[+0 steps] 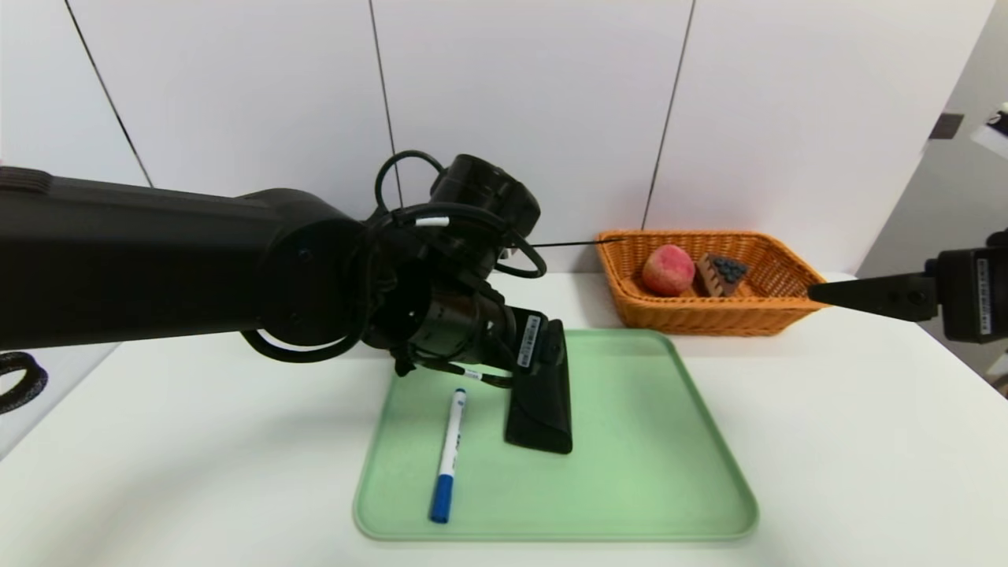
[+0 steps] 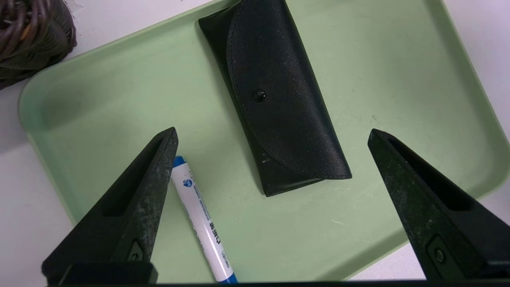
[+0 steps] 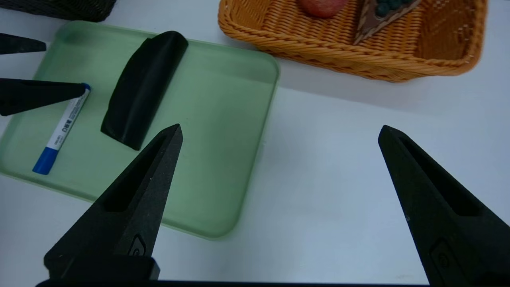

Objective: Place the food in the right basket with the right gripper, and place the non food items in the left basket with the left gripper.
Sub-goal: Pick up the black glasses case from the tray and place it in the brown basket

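Observation:
My left gripper goes to the black glasses case next. It should close across its middle at the snap button [image 1: 542, 396] [image 2: 279, 93], leaving the marker for later.
A black glasses case [image 1: 543, 409] [image 2: 279, 91] and a white marker with a blue cap [image 1: 449, 455] [image 2: 201, 223] lie side by side on a green tray [image 1: 669, 472] [image 2: 398, 79]. My left gripper [image 2: 273, 133] hovers open over the tray. It straddles the near end of the case, and one fingertip [image 2: 169, 143] is close beside the marker's end. My right gripper [image 3: 281, 131] is open and empty above bare table to the right of the tray. In the head view it shows at the right edge [image 1: 819, 293].
An orange wicker basket [image 1: 709, 319] [image 3: 358, 63] at the back right holds a peach [image 1: 668, 269] and a chocolate cake slice [image 1: 720, 274]. A dark woven basket [image 2: 32, 36] [image 1: 16, 382] sits behind the tray's back-left corner. My left arm hides the tray's back-left corner.

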Robot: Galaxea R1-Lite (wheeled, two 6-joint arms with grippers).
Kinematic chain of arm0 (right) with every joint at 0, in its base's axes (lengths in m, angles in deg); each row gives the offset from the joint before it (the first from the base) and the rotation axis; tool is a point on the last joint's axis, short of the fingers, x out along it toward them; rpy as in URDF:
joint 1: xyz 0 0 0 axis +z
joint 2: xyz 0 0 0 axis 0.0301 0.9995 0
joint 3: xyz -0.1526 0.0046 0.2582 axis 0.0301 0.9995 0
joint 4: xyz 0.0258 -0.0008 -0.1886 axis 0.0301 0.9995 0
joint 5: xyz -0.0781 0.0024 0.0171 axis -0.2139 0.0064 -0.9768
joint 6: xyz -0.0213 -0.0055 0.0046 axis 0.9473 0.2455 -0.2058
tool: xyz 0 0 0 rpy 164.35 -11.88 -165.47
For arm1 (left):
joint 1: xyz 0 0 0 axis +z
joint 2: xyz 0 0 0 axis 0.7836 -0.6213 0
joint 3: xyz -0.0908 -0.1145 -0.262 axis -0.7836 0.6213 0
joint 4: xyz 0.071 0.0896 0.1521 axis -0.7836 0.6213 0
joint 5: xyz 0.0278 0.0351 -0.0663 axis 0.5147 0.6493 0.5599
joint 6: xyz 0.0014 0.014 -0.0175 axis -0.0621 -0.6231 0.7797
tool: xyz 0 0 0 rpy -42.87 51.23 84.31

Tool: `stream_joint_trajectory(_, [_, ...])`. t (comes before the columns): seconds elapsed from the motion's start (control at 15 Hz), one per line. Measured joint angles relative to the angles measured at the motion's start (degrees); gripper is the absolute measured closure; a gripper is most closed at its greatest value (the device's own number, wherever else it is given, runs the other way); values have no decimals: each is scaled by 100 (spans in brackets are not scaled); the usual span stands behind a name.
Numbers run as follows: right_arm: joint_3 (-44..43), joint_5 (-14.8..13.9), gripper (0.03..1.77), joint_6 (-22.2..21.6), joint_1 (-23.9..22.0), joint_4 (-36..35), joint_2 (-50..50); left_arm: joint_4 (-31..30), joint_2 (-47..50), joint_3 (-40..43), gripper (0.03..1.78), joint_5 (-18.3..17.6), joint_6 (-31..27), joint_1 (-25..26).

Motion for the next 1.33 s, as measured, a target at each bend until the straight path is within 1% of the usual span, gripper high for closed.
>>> stream_joint_trajectory(0.13, [0, 645, 11, 20, -260, -169, 302, 0, -116, -89, 12, 2, 1, -22])
stream_joint_trajectory(0.2, [-2, 920, 11, 27, -367, -212, 412, 13, -174, -157, 12, 27, 1, -44])
stream_joint_trajectory(0.27, [-11, 1001, 11, 30, -441, -219, 532, 44, -249, -249, 12, 94, 10, -68])
stream_joint_trajectory(0.33, [-26, 852, 10, 28, -494, -222, 639, 83, -334, -391, 12, 199, 43, -96])
stream_joint_trajectory(0.47, [-44, 407, 10, 9, -551, -206, 805, 386, -535, -819, 12, 411, 221, -171])
stream_joint_trajectory(0.53, [-44, 363, 10, 9, -566, -190, 851, 631, -640, -1064, 12, 440, 373, -217])
stream_joint_trajectory(0.73, [-33, 339, 10, 2, -614, -190, 929, 1545, -976, -1853, 12, 457, 764, -300])
stream_joint_trajectory(0.93, [123, 328, 10, -2, -623, -182, 929, 2271, -1300, -2398, 12, 452, 894, -350])
stream_joint_trajectory(1.13, [407, 322, 10, 7, -650, -211, 837, 2282, -1520, -2498, 12, 461, 1109, -367])
stream_joint_trajectory(1.33, [601, 315, 10, 9, -658, -228, 729, 2189, -1674, -2514, 12, 512, 1150, -369])
